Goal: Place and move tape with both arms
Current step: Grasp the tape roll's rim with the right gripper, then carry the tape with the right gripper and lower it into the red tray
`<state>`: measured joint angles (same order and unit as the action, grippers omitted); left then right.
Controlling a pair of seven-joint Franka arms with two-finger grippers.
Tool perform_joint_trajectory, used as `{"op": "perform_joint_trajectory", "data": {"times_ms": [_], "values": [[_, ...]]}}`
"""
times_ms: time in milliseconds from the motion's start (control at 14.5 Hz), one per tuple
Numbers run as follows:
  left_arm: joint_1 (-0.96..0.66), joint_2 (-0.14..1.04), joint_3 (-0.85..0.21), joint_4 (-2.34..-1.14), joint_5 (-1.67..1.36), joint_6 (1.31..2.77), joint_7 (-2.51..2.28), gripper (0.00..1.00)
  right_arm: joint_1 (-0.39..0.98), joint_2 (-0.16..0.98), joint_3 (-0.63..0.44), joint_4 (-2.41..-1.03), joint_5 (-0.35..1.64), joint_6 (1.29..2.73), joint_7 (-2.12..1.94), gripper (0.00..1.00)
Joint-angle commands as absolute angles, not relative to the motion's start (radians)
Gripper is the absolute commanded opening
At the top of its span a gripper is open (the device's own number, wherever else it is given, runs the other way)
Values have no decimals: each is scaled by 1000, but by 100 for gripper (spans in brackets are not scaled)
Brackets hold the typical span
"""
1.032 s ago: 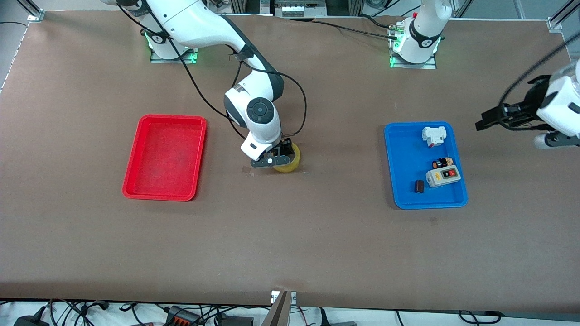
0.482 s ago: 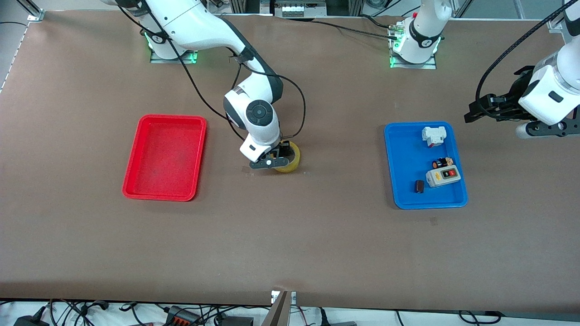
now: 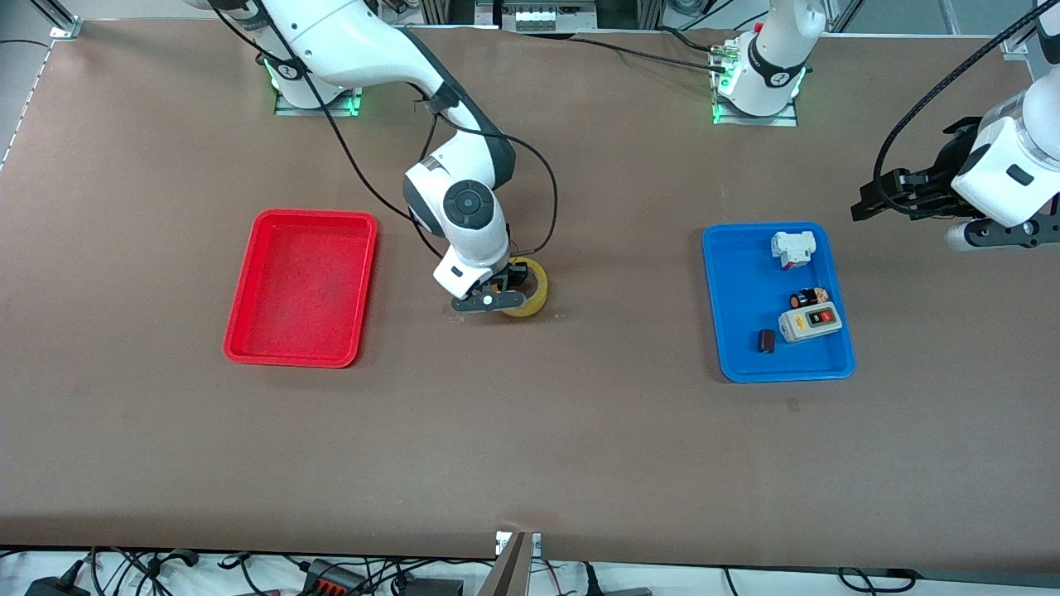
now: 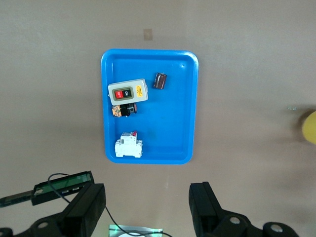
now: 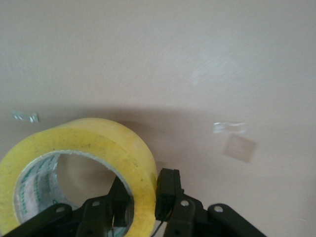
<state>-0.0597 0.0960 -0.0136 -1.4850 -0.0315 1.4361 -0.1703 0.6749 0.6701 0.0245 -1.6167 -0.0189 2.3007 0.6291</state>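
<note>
Next, my right gripper lets go of the tape near the middle of the empty red tray (image 3: 309, 278).
The tape (image 3: 534, 287), a yellowish roll with a wide hole, sits near the middle of the table between the two trays. My right gripper (image 3: 507, 287) is shut on its wall. In the right wrist view one finger (image 5: 118, 195) is inside the hole and the other finger (image 5: 169, 190) presses the outside of the tape (image 5: 74, 143), with the right gripper (image 5: 145, 191) squeezing the yellow band. My left gripper (image 3: 865, 205) hangs open and empty over bare table, past the blue tray toward the left arm's end. The left wrist view shows the left gripper (image 4: 146, 200) and a sliver of tape (image 4: 311, 127).
A red tray (image 3: 302, 285) lies empty toward the right arm's end. A blue tray (image 3: 737, 273) (image 4: 168, 113) holds a grey button box (image 3: 810, 323), a white breaker (image 3: 792, 248), a small dark block (image 3: 767, 340) and a small cylinder (image 3: 810, 297).
My right gripper has shut on the tape's wall and shifted slightly toward the red tray. The left arm shifted a little sideways, then settled.
</note>
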Motion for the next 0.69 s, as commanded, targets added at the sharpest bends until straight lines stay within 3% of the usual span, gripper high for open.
{"op": "perform_joint_trajectory", "data": {"times_ms": [0, 619], "values": [[-61, 83, -6, -1480, -41, 1417, -164, 100, 608, 533, 29, -1653, -25, 2195, 632, 8], [-66, 63, -6, -1514, -22, 1485, -150, 100, 344, 210, 29, -2029, -25, 2209, 436, 8]]}}
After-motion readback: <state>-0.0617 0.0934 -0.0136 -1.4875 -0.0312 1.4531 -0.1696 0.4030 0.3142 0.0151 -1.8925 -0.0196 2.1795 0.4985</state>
